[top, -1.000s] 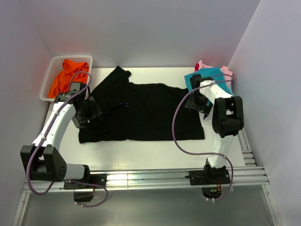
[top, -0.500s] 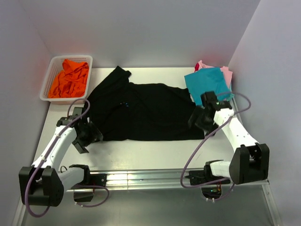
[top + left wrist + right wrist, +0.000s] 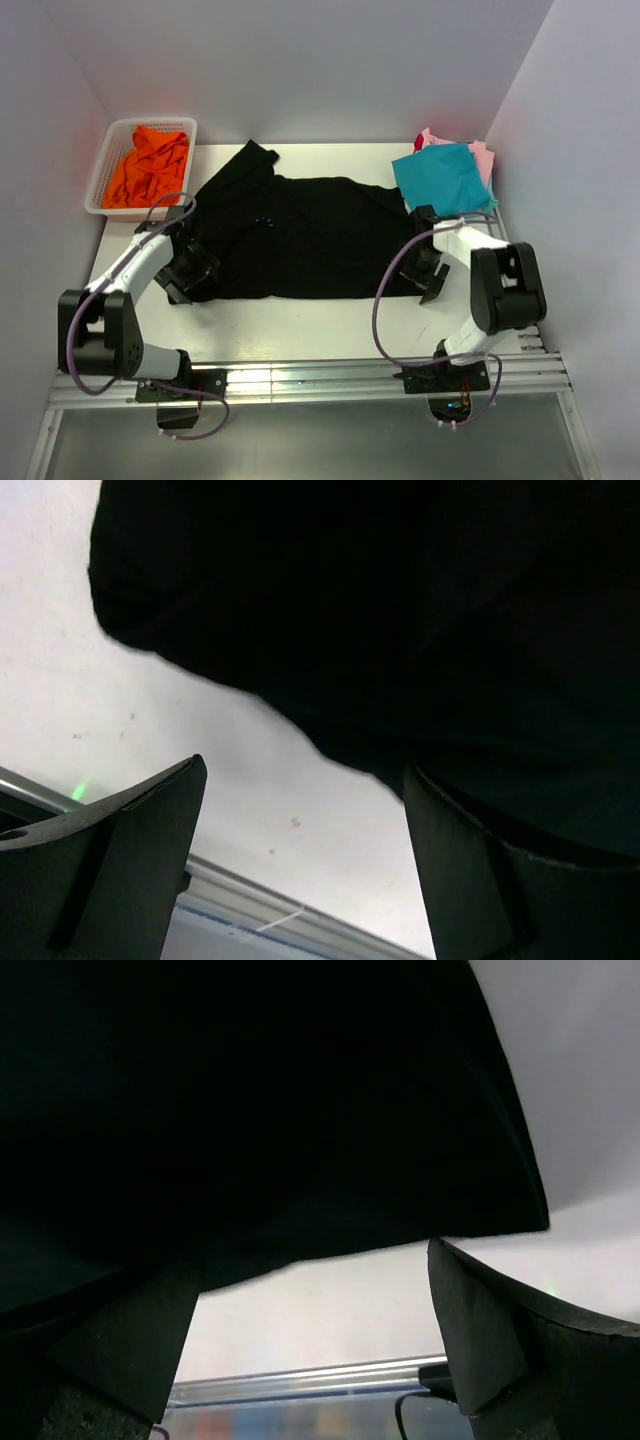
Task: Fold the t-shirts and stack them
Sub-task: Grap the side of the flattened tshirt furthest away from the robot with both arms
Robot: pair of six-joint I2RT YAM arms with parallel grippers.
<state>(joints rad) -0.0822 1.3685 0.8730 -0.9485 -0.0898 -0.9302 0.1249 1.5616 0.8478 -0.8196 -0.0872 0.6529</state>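
Note:
The black t-shirt's body has creases across it, so the robot's right gripper will take the t-shirt's near corner [image 3: 528, 1218] and pull it toward the rail before folding.
The large black t-shirt [image 3: 310, 240] lies spread flat on the white table, its small light-blue logo [image 3: 265, 220] showing. My left gripper [image 3: 188, 276] is low at the shirt's near left corner. In the left wrist view this gripper [image 3: 300, 870] is open, with bare table between its fingers and the black hem [image 3: 400, 630] just ahead. My right gripper [image 3: 430, 270] is at the near right corner. In its wrist view it [image 3: 315, 1340] is open too, the shirt's edge [image 3: 250, 1110] above the gap. Teal [image 3: 440, 178], pink [image 3: 481, 153] and red [image 3: 418, 146] tees are stacked at the back right.
A white mesh basket [image 3: 103, 190] at the back left holds a crumpled orange tee [image 3: 150, 165]. White walls close in on three sides. A metal rail [image 3: 300, 385] runs along the near edge, with both arm bases mounted on it.
Both arms have come from farther back toward the near edge. The left gripper has settled at the shirt's near left corner and the right at its near right corner, and both stay open.

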